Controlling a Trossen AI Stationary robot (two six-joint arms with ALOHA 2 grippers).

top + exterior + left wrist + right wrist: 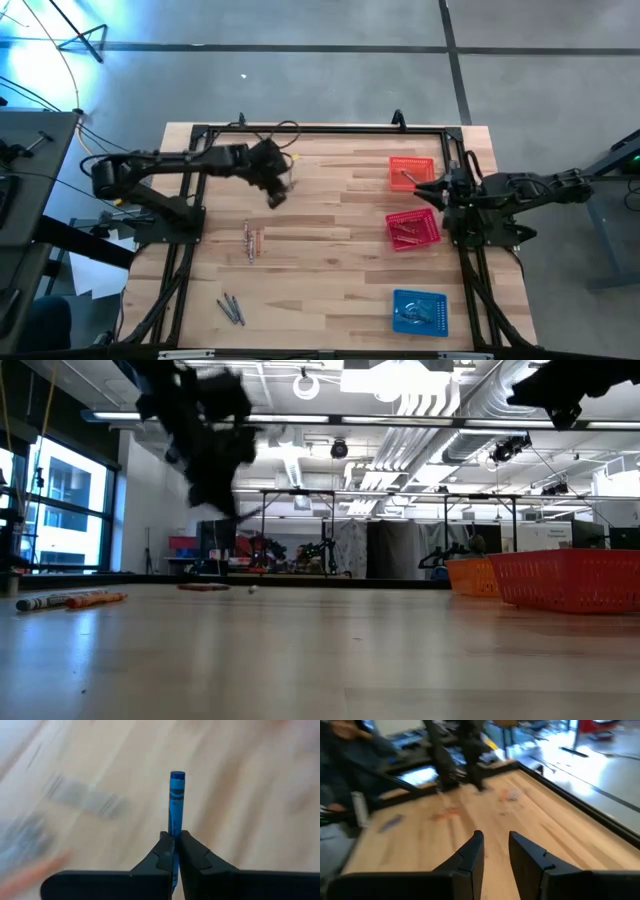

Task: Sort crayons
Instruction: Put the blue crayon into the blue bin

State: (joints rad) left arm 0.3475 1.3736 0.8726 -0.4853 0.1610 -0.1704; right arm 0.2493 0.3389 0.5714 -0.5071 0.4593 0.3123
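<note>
I need to let go of the blue crayon with my left gripper inside the blue basket [413,312], among the crayons that lie there.
My left gripper [278,196] hangs over the table's far left part, shut on a blue crayon [177,795]. In the low view it is a dark blur [210,455] well above the wood. Several orange and red crayons [252,240] lie on the table nearer the front, and grey crayons [232,308] lie near the front left. My right gripper [422,190] waits open between the orange basket [412,170] and the red basket [413,228], its fingers [470,855] apart with nothing between them. My left gripper pinches the blue crayon between its two fingers [192,852], on the crayon's rear part [174,837]. The crayon lies along the fingers, and its free end sticks out past the fingertips. It is lifted clear of the table, slanting downward.
A blue basket [420,310] with crayons in it sits at the front right. The red basket and the orange basket [470,575] also hold crayons. A black frame [320,130] runs along the table's far and side edges. Bare wood spans the middle.
</note>
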